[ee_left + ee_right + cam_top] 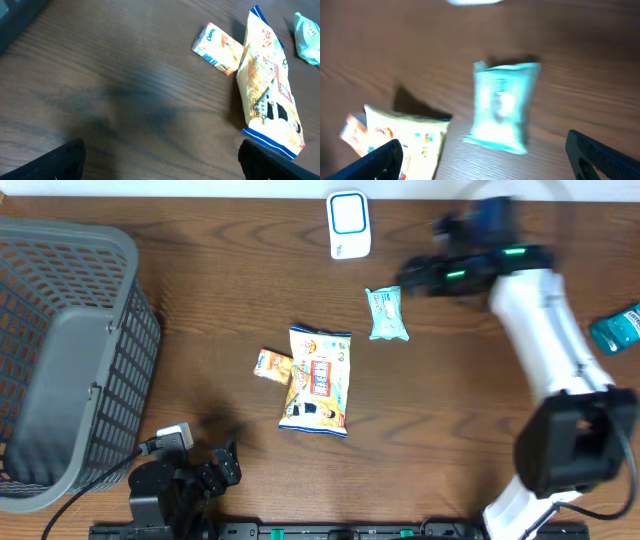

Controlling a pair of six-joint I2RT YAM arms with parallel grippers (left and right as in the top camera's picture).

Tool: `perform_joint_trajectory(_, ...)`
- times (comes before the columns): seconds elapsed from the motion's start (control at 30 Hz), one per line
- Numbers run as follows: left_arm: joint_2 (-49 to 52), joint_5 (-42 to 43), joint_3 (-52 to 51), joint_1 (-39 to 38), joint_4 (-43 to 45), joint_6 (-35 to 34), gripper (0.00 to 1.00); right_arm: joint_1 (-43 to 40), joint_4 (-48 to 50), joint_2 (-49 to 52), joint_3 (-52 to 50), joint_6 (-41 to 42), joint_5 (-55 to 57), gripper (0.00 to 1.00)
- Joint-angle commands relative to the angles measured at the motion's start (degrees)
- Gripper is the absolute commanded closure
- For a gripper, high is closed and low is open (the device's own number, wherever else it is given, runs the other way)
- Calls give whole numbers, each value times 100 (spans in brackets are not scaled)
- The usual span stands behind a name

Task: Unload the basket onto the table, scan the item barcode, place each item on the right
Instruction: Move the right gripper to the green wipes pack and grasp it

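I need to next move my right gripper to the teal packet's near end (389,331) (497,138), the one that faces away from the white scanner, and close it there.
Three items lie mid-table: a teal packet (386,315), a yellow snack bag (317,380) and a small orange packet (273,366). A white scanner (348,222) stands at the far edge. I can make out no barcode. My right gripper (418,277) hovers just right of the teal packet (502,107), blurred, open (485,160) and holding nothing; the yellow bag (415,140) lies by its left finger. My left gripper (228,462) rests low at the front left, open (162,167) over bare wood, with the snack bag (267,85) and orange packet (218,47) ahead to its right.
A large grey mesh basket (60,360) fills the left side of the table. A teal bottle (618,328) lies at the right edge. The right arm's white links (545,330) stretch across the right side. Bare wood shows between the basket and the items.
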Motion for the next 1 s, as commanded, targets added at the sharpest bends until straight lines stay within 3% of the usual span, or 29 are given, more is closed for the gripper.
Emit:
perform_joint_trajectory(0.0,-4,70,-28,20,-20,52,2,1003,9,103,-13,227,2490,1)
perform_joint_trajectory(0.13,-4,70,-26,20,-20,52,2,1757,101,496,-13,527,3991,1)
perform_joint_trajectory(0.3,-4,72,-26,20,-20,52,2,2223,238,1185,-13,909,4953,7)
perform_joint_trajectory(0.97,-4,72,-28,20,-20,52,2,2118,741,2719,-11,1475,5663,32)
